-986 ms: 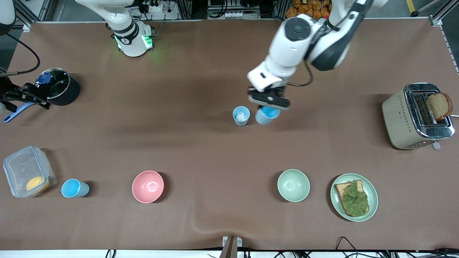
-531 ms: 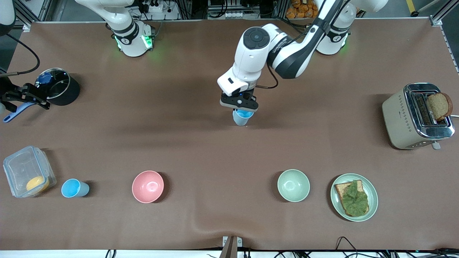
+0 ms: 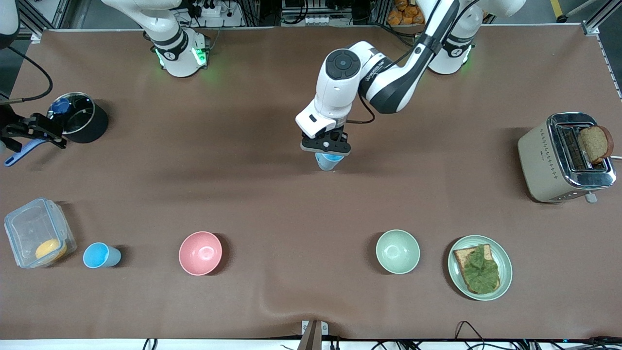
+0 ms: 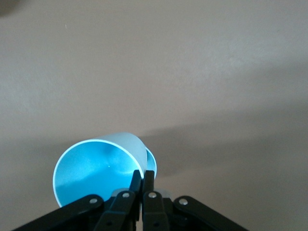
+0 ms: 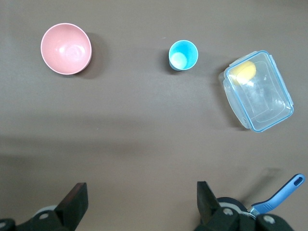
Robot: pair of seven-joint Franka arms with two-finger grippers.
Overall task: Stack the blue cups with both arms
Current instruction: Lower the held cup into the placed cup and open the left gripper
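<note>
The blue cup in my left gripper needs to be let go inside the second blue cup (image 3: 327,161) (image 4: 147,162) that stands under it on the table.
My left gripper (image 3: 325,145) is over the middle of the table, shut on the rim of a blue cup (image 3: 332,156). That cup sits in or just over a second blue cup (image 3: 326,166), whose inside is hidden. In the left wrist view my left gripper (image 4: 143,174) pinches the bright blue cup's wall (image 4: 91,168), and the lower cup's rim (image 4: 152,163) shows beside it. A third blue cup (image 3: 101,255) stands near the front camera at the right arm's end, also in the right wrist view (image 5: 183,55). My right gripper (image 3: 36,131) waits open and empty (image 5: 139,197) beside the black pot.
A black pot (image 3: 80,124) and a blue handle (image 3: 19,153) lie by the right gripper. A clear container (image 3: 19,228) stands beside the third cup. Pink bowl (image 3: 200,253), pale green bowl (image 3: 397,251), plate with toast (image 3: 505,257), toaster (image 3: 566,158).
My left gripper carried its blue cup sideways from beside the white-patch cup to right over it, then lowered a little. The white-patch cup is now covered. The right arm has not moved.
</note>
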